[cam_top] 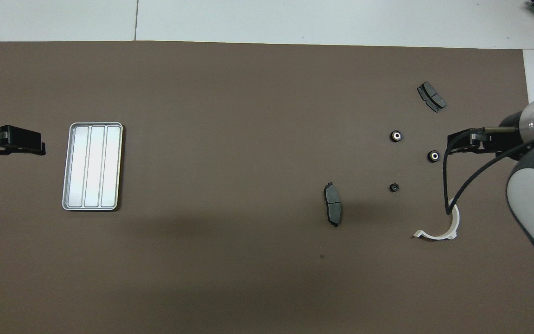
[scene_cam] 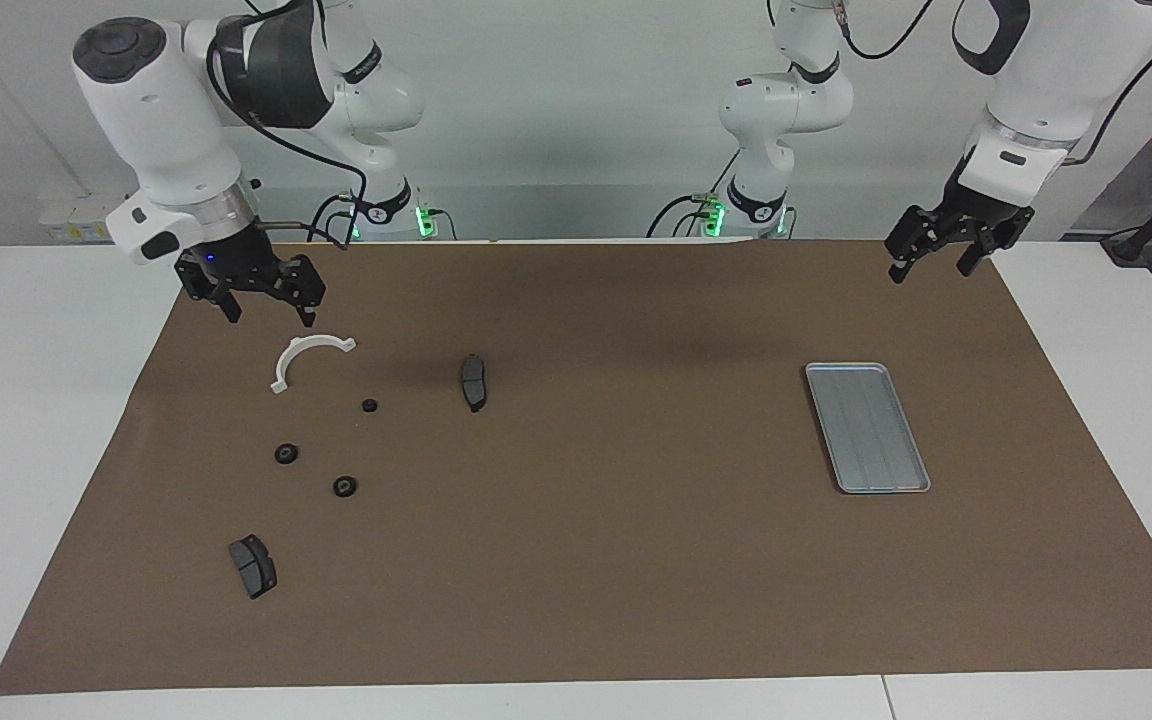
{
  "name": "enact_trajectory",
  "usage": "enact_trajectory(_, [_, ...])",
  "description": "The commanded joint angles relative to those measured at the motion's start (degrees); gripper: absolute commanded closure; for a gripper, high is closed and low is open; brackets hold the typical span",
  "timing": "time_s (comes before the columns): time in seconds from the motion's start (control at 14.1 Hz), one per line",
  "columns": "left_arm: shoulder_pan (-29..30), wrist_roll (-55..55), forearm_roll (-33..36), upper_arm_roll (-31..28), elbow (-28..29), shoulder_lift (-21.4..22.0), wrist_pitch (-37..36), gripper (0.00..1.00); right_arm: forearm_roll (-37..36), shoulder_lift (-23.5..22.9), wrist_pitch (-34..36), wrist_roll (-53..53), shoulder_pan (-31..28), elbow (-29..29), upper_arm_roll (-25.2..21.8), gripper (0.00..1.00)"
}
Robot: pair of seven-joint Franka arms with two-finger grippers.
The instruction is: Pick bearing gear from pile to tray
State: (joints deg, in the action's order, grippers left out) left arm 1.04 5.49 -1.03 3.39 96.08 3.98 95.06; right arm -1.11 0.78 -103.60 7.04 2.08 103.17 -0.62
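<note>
I will close my right gripper around the smallest bearing gear [cam_top: 394, 187], closest to the brake pad near the mat's middle.
The pile lies toward the right arm's end of the table. In it are three small black bearing gears [scene_cam: 369, 405] [scene_cam: 286, 453] [scene_cam: 344, 487], also seen from overhead [cam_top: 394, 187] [cam_top: 434, 156] [cam_top: 396, 136]. A white half-ring bracket [scene_cam: 294, 350] [cam_top: 435, 237] and two dark brake pads [scene_cam: 474, 381] [scene_cam: 253, 566] lie among them. My right gripper [scene_cam: 271, 308] [cam_top: 451, 143] hangs open and empty over the mat by the bracket. The silver tray [scene_cam: 866, 427] [cam_top: 92, 166] lies empty toward the left arm's end. My left gripper [scene_cam: 931, 272] [cam_top: 41, 147] waits open above the middle of the mat's edge, beside the tray.
A brown mat [scene_cam: 586, 560] covers most of the white table [scene_cam: 26, 400]. A black cable [cam_top: 448, 195] loops down from the right wrist over the bracket in the overhead view. The second brake pad [cam_top: 431, 96] lies farthest from the robots.
</note>
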Motion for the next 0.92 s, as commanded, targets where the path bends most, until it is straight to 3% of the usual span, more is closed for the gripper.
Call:
enact_trajectory(0.0, [0.4,0.0,1.0,0.1,1.7,1.8,-0.1,0.00,1.5,2.9,-7.4,-2.2,-0.4,9.7,0.3,0.00])
enact_trajectory(0.43, [0.3,0.0,0.9,0.1,1.7,1.8,-0.1,0.00,1.5,0.2,-21.1,-3.5,1.4,20.5,0.4,0.00])
enact_trajectory(0.78, [0.4,0.0,0.9,0.1,1.7,1.8,-0.1,0.00,1.5,-4.9,-30.6,-3.5,2.5,24.3,0.4,0.00])
enact_trajectory(0.85, [0.4,0.0,0.9,0.1,1.7,1.8,-0.1,0.00,1.5,-6.0,-31.6,-4.0,2.2,24.4,0.4,0.11])
